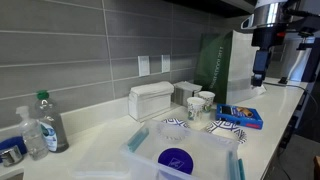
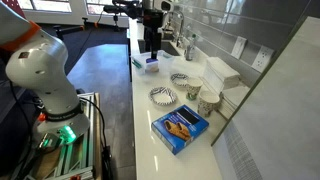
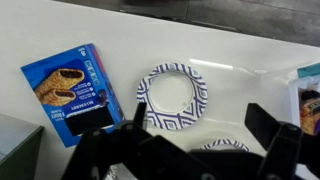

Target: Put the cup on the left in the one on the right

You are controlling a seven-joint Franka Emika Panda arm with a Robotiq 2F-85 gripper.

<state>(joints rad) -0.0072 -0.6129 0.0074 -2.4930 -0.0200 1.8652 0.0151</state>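
Observation:
Next, the robot's gripper should move to the rim of the nearer cup (image 1: 189, 99) and close there, on the side of that rim away from the farther cup.
Two paper cups stand side by side near the wall, one (image 1: 194, 105) beside the other (image 1: 207, 99); both also show in an exterior view, the nearer cup (image 2: 208, 103) and the farther cup (image 2: 193, 91). My gripper (image 1: 260, 76) hangs high above the counter, away from the cups, and it also shows in an exterior view (image 2: 152, 47). In the wrist view the gripper (image 3: 200, 135) is open and empty over two patterned paper plates. Part of a cup shows at the bottom edge of the wrist view.
Two blue-patterned paper plates (image 3: 172, 95) (image 3: 226, 146) lie on the white counter, next to a blue snack box (image 3: 70, 92). A clear bin with a blue lid (image 1: 178, 157), a white napkin box (image 1: 150, 100), bottles (image 1: 46, 124) and a green bag (image 1: 214, 60) also stand there.

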